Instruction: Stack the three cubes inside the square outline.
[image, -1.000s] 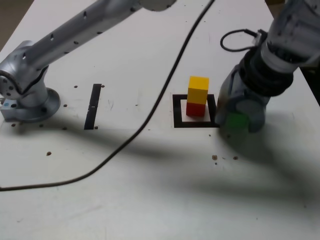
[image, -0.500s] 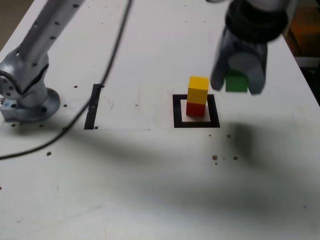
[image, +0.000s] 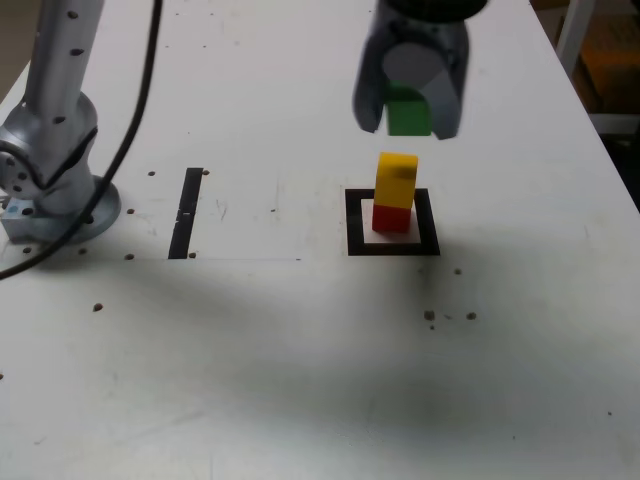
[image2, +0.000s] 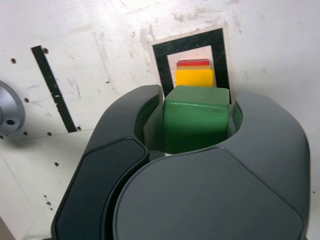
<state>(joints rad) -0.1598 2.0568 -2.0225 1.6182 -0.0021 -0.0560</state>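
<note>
Next, my gripper lets go of the green cube on top of the yellow cube (image: 398, 157) (image2: 194, 78), squarely above the red one.
A yellow cube (image: 397, 180) rests on a red cube (image: 392, 217) inside the black square outline (image: 392, 246) on the white table. My gripper (image: 408, 118) hangs in the air just above that stack, shut on the green cube (image: 409, 115). A small gap shows between the green cube and the yellow one. In the wrist view the green cube (image2: 195, 117) is clamped between the two dark fingers (image2: 125, 140), with the yellow cube (image2: 194, 77), a sliver of the red cube (image2: 193, 63) and the square outline (image2: 165, 60) beyond it.
The arm's silver base (image: 50, 180) stands at the exterior view's left, with a black cable (image: 120, 160) hanging by it. A straight black tape strip (image: 187, 212) lies between the base and the outline. Small dark specks (image: 430, 316) dot the table.
The gripper has lifted the green cube off the table from the right of the outline and carried it up and leftward to just above the yellow cube.
</note>
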